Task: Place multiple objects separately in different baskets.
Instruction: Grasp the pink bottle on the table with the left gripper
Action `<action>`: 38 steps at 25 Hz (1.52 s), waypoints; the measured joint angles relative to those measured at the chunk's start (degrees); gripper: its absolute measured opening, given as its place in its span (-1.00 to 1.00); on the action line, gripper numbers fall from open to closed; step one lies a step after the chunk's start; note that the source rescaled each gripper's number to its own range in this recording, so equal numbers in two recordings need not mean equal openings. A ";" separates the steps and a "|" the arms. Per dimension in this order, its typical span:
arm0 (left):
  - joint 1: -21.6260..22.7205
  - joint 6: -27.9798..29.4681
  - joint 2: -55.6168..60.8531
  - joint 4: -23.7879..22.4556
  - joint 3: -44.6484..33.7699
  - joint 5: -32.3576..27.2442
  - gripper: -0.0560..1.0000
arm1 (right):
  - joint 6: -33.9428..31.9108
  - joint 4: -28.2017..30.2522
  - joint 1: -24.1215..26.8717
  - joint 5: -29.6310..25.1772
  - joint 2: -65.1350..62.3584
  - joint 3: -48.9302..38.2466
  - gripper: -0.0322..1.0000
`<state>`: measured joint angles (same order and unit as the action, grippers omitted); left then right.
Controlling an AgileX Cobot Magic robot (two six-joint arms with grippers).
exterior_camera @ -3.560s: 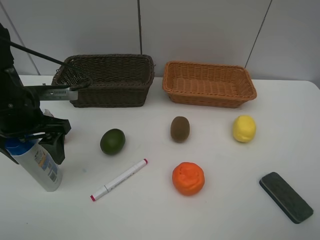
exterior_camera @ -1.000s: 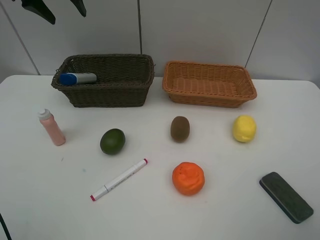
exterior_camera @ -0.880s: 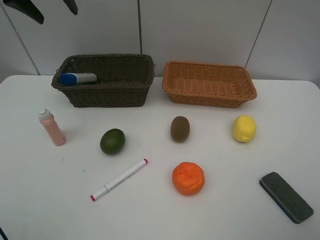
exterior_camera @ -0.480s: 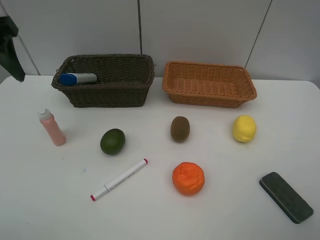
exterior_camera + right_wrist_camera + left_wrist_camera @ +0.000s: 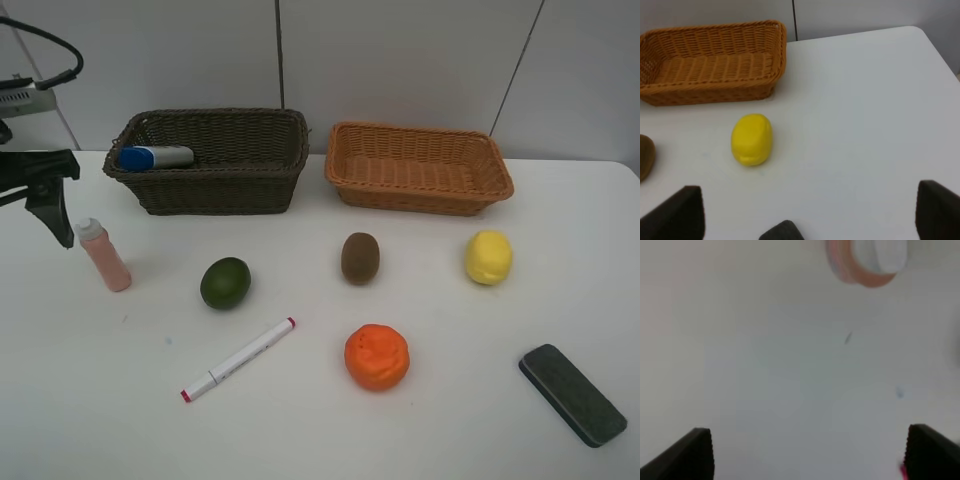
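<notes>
Next, my left gripper closes around the upper body (image 5: 97, 243) (image 5: 854, 272) of the small pink bottle, just under its white cap.
The white blue-capped bottle (image 5: 155, 157) lies in the dark brown basket (image 5: 210, 192). The light orange-tan basket (image 5: 418, 190) holds nothing. The small pink bottle (image 5: 103, 256) stands upright at the left. My left gripper (image 5: 45, 195) is open and empty, just left of and above it; the left wrist view shows the pink bottle (image 5: 867, 260) from above, beyond the open gripper (image 5: 810, 455). Lime (image 5: 225, 283), kiwi (image 5: 360, 257), lemon (image 5: 488, 257), orange (image 5: 377, 357), white marker (image 5: 238, 359) and eraser (image 5: 572, 393) lie on the table. My right gripper (image 5: 810, 215) is open and empty, with the lemon (image 5: 752, 139) ahead of it.
The white table (image 5: 450, 430) ends at a grey wall behind the baskets. The right wrist view also shows the light basket (image 5: 710, 60), the kiwi's edge (image 5: 645, 156) and the eraser's tip (image 5: 782, 231). The right arm is out of the exterior view.
The left gripper, which held the white bottle earlier, left it in the dark basket, rose out of view, and is now at the left beside the pink bottle.
</notes>
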<state>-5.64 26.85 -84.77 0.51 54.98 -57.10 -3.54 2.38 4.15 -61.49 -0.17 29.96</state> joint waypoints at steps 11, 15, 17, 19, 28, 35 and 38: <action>0.00 2.45 -14.22 2.17 2.08 15.85 1.00 | 0.00 0.00 0.00 0.00 0.00 0.00 1.00; 0.00 2.52 -18.68 2.42 3.09 17.18 1.00 | 0.00 0.00 0.00 0.00 0.00 0.00 1.00; 0.00 2.76 -20.57 2.49 3.09 17.70 1.00 | 0.00 0.00 0.00 0.00 0.00 0.00 1.00; 0.00 3.13 -21.63 2.49 3.09 18.43 1.00 | 0.00 0.00 0.00 0.00 0.00 0.00 1.00; 0.00 3.62 -22.13 2.26 3.09 18.59 -0.13 | 0.00 0.00 0.00 0.00 0.00 0.00 1.00; 0.00 3.62 -22.13 0.84 3.38 16.28 -0.35 | 0.00 0.00 0.00 0.00 0.00 0.00 1.00; 0.00 1.87 -20.61 0.77 4.72 11.70 -0.35 | 0.00 0.00 0.00 0.00 0.00 0.00 1.00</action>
<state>-5.64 28.72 -105.38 1.28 59.70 -45.40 -3.54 2.38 4.15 -61.49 -0.17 29.96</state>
